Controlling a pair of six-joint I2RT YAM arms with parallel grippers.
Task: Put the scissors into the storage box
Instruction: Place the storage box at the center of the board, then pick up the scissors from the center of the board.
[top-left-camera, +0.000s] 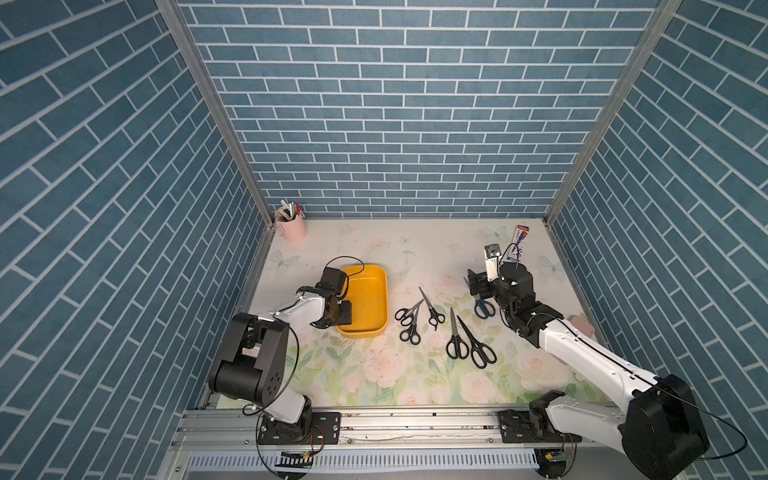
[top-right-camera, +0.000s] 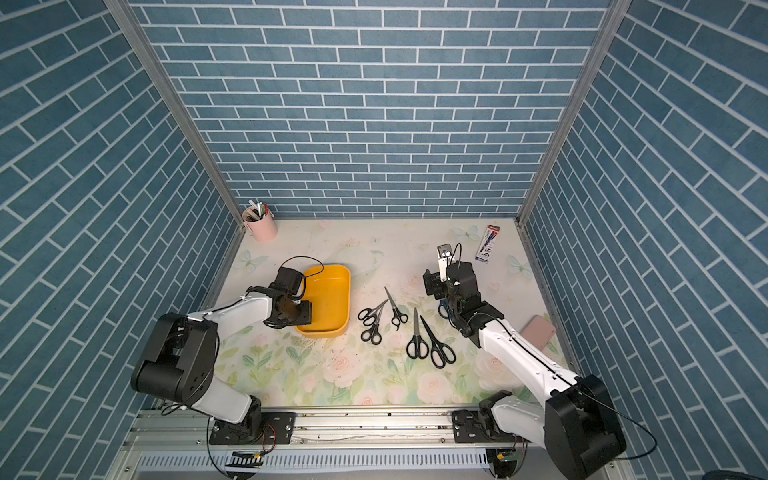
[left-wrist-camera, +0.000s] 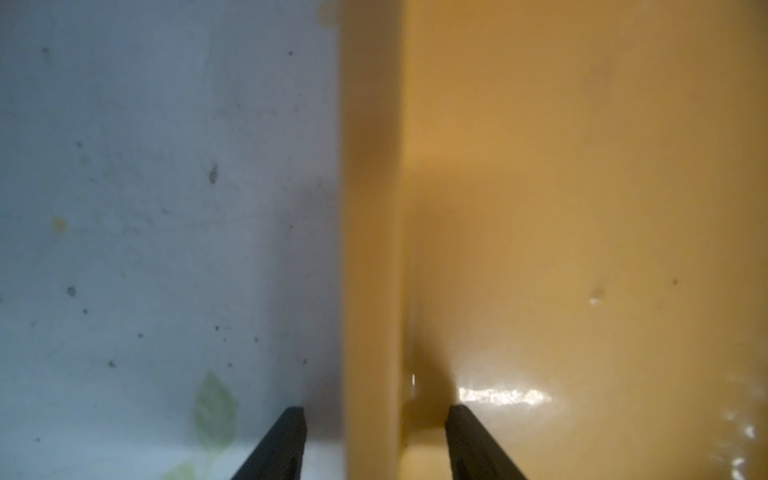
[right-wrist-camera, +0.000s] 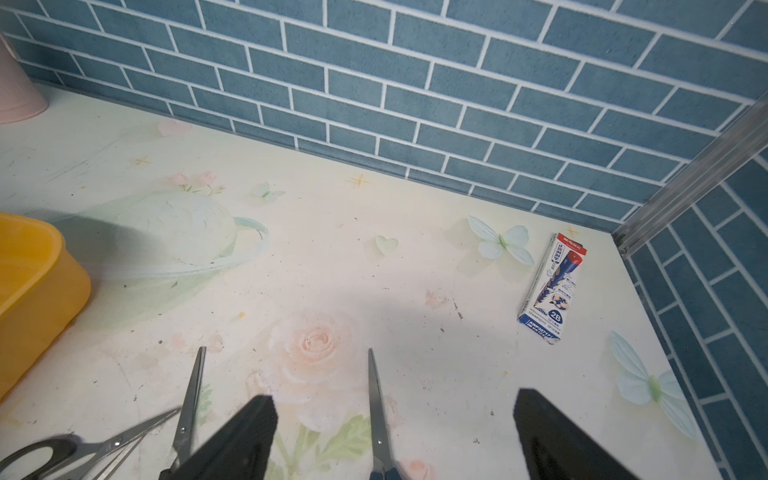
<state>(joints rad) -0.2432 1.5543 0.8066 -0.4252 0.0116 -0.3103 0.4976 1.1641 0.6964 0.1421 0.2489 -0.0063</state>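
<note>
My right gripper should close on the handle loops' inner sides (top-left-camera: 457, 347) of the scissors with black handles and silver blades that lie next to the black-bladed scissors.
The yellow storage box (top-left-camera: 384, 299) (top-right-camera: 347, 299) sits left of centre, and nothing shows in the part of its inside that I see. My left gripper (top-left-camera: 343, 311) (left-wrist-camera: 374, 415) is open, its fingers straddling the box's left wall (left-wrist-camera: 370, 208) without touching it. Several black-handled scissors (top-left-camera: 455, 336) (top-right-camera: 415, 336) lie on the mat right of the box. The blue-handled scissors (top-left-camera: 484, 308) (right-wrist-camera: 377, 407) lie further right. My right gripper (top-left-camera: 478, 286) (right-wrist-camera: 395, 399) hovers open over them, the blade between its fingers.
A pink pen cup (top-left-camera: 292, 228) stands in the back left corner. A pencil carton (top-left-camera: 520, 241) (right-wrist-camera: 550, 291) lies at the back right. A flat pink case (top-right-camera: 538, 330) lies by the right wall, partly behind my right arm. Blue brick walls close in three sides.
</note>
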